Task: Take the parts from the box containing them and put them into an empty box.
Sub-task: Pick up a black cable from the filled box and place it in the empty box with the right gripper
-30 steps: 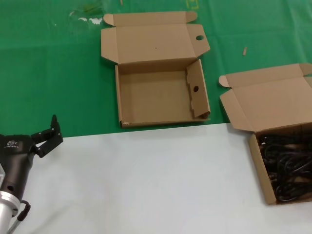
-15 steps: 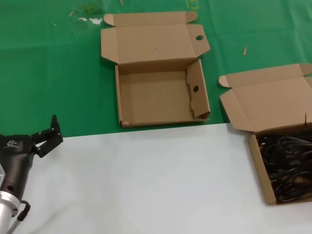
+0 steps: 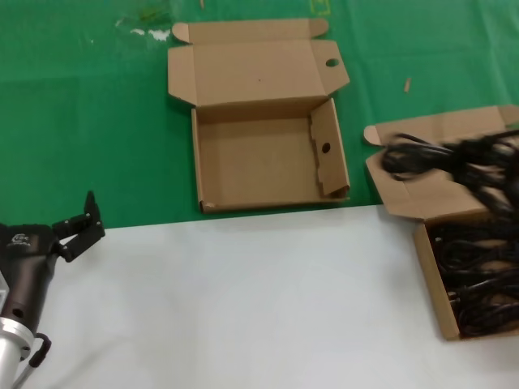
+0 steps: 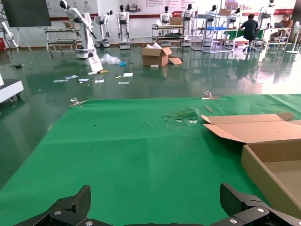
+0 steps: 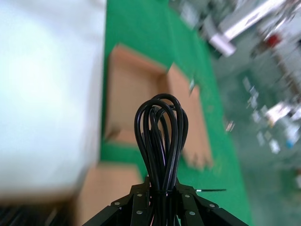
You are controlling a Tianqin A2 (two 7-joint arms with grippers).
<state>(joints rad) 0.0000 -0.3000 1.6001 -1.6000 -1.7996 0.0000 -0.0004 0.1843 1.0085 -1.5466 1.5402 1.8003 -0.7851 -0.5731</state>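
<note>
My right gripper will release the black power cord bundle on the empty box's bottom, slightly toward its lid (image 3: 265, 149) (image 5: 140, 96) from the middle. The bundle now hangs over the parts box's lid.
A black power cord bundle (image 3: 442, 156) hangs in the air over the open lid (image 3: 422, 194) of the box containing the parts (image 3: 428, 279), at the right. More cords (image 3: 478, 271) lie inside that box. In the right wrist view my right gripper (image 5: 161, 190) is shut on the looped cord (image 5: 160, 134). The gripper itself does not stand out in the head view. The empty box (image 3: 251, 162) sits open at the back centre, and its lid has an oval hole (image 3: 332, 62). My left gripper (image 3: 81, 223) rests open at the near left, holding nothing.
Green cloth (image 3: 89, 121) covers the far part of the table and a white surface (image 3: 243, 300) the near part. The left wrist view shows the empty box's corner (image 4: 273, 165) off to one side of the open left gripper (image 4: 155, 205).
A cord bundle has come up out of the right-hand box and now swings above its lid towards the left. The left arm has not moved.
</note>
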